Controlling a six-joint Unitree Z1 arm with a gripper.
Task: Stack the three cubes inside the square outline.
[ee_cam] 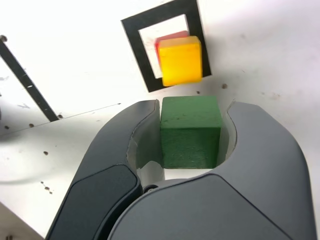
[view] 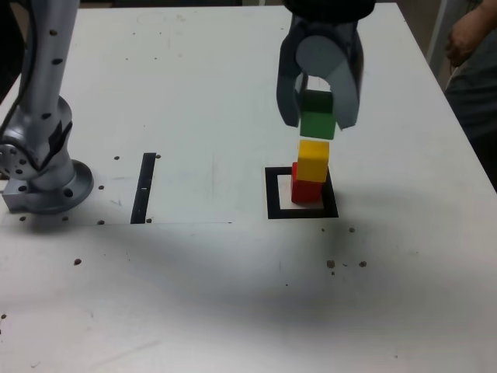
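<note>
My gripper is holding the green cube. It will let go of it on top of the yellow cube [view: 313,145] [ee_cam: 181,65], above the red one.
A red cube [view: 306,189] sits inside the black square outline [view: 276,194], and a yellow cube [view: 314,159] rests on top of it. The green cube [view: 318,116] hangs just above the yellow one, held between the fingers of my gripper [view: 318,118], which is shut on it. In the wrist view the green cube [ee_cam: 190,131] fills the gap between the dark fingers of the gripper [ee_cam: 190,132]. Beyond it lies the yellow cube [ee_cam: 181,59], with an edge of the red cube [ee_cam: 165,40] showing inside the square outline [ee_cam: 136,26].
The arm's grey base [view: 43,167] stands at the exterior view's left. A thin black strip [view: 144,186] lies on the white table [view: 194,295] between the base and the outline. A person's arm [view: 470,35] shows at the far right edge.
</note>
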